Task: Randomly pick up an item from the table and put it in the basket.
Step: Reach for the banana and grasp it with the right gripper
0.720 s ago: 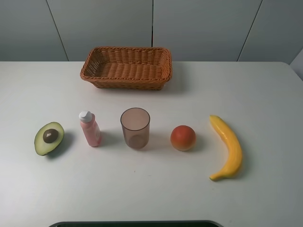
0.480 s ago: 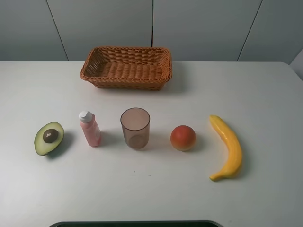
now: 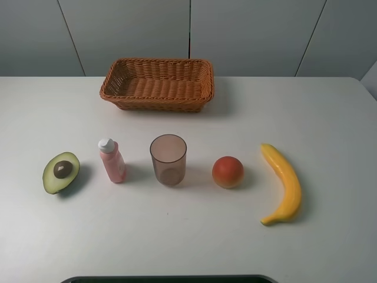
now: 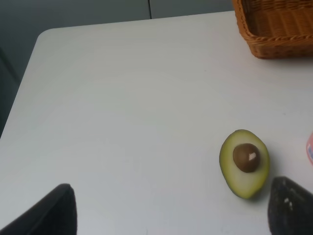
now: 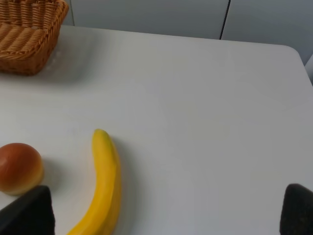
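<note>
The yellow banana (image 3: 288, 179) (image 5: 110, 181) beside the orange-red fruit is next, and my right gripper needs to move to the middle of it and close there.
A long yellow banana (image 3: 284, 184) lies on the white table (image 3: 188, 242) at the right; it also shows in the right wrist view (image 5: 101, 186). The brown wicker basket (image 3: 158, 84) stands empty at the back centre, with one corner in the left wrist view (image 4: 276, 27) and one in the right wrist view (image 5: 27, 36). No arm shows in the exterior high view. My left gripper (image 4: 171, 210) is open and empty, back from the avocado. My right gripper (image 5: 161, 210) is open and empty, back from the banana. Only dark fingertips (image 4: 49, 210) (image 5: 298, 208) show.
In a row across the table stand a halved green avocado (image 3: 60, 172), a pink bottle with a white cap (image 3: 111, 160), a translucent brownish cup (image 3: 168, 159) and a round orange-red fruit (image 3: 228, 171). A dark edge (image 3: 165, 279) runs along the table's front.
</note>
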